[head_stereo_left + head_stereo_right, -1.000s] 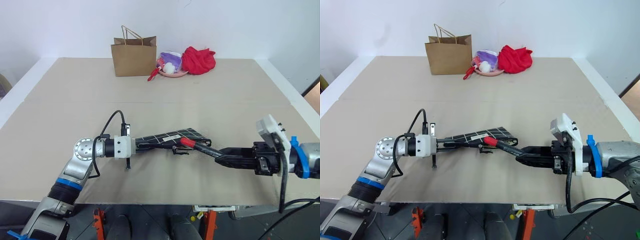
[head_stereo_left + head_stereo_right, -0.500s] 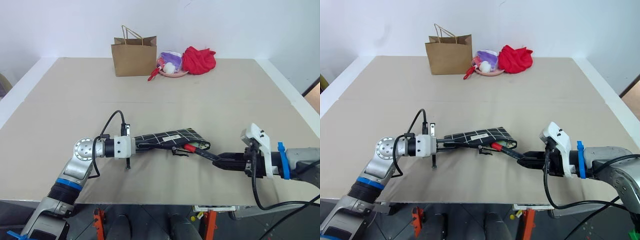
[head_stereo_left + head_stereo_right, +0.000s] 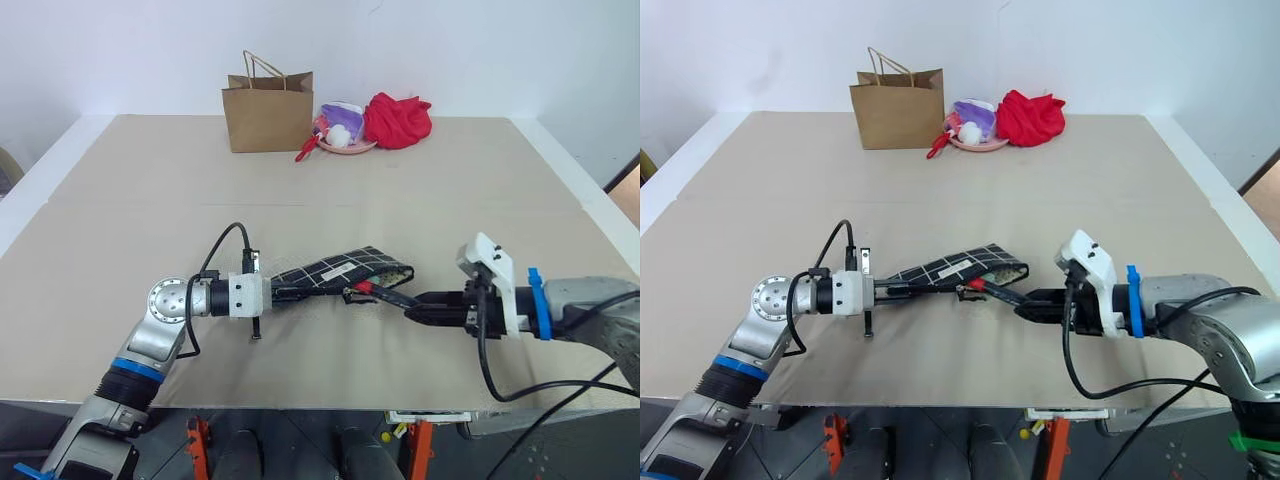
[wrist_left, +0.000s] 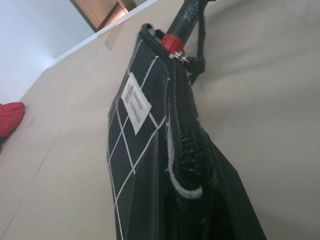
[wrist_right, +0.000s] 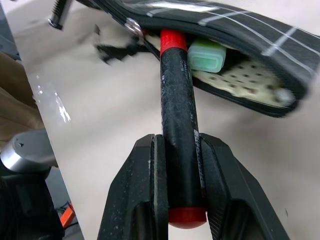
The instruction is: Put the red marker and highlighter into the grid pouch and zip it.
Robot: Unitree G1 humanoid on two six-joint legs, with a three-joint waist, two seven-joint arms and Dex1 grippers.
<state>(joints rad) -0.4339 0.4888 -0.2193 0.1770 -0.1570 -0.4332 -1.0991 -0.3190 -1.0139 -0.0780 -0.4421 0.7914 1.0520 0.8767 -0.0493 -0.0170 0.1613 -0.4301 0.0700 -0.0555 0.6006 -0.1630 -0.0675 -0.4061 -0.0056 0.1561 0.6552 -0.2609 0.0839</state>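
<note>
The robot's right gripper should release the red marker inside the grid pouch's gaping opening [image 3: 379, 292] [image 5: 194, 61], next to the light-green highlighter.
The grid pouch [image 3: 345, 270] lies at the table's front middle. My left gripper [image 3: 285, 293] is shut on its left end. The pouch's right end gapes open, and its zipper pull [image 5: 131, 25] hangs at the mouth. My right gripper [image 5: 178, 142] is shut on the black barrel of the red marker [image 5: 176, 100]. It comes in from the right, and the marker's red cap [image 3: 365, 288] is at the pouch's mouth. The light-green highlighter [image 5: 206, 56] lies inside the open pouch, beside the marker's cap. In the left wrist view the pouch's white label [image 4: 136, 102] faces up.
A brown paper bag [image 3: 268, 112], a pink plate [image 3: 343, 142] with small things on it and a red cloth [image 3: 397, 120] stand at the table's far edge. The table's front edge runs just below both arms.
My right gripper has moved left toward the pouch with the marker. The red cap now sits at the pouch's mouth. The pouch's open end has shifted back a little. The left arm has stayed still.
</note>
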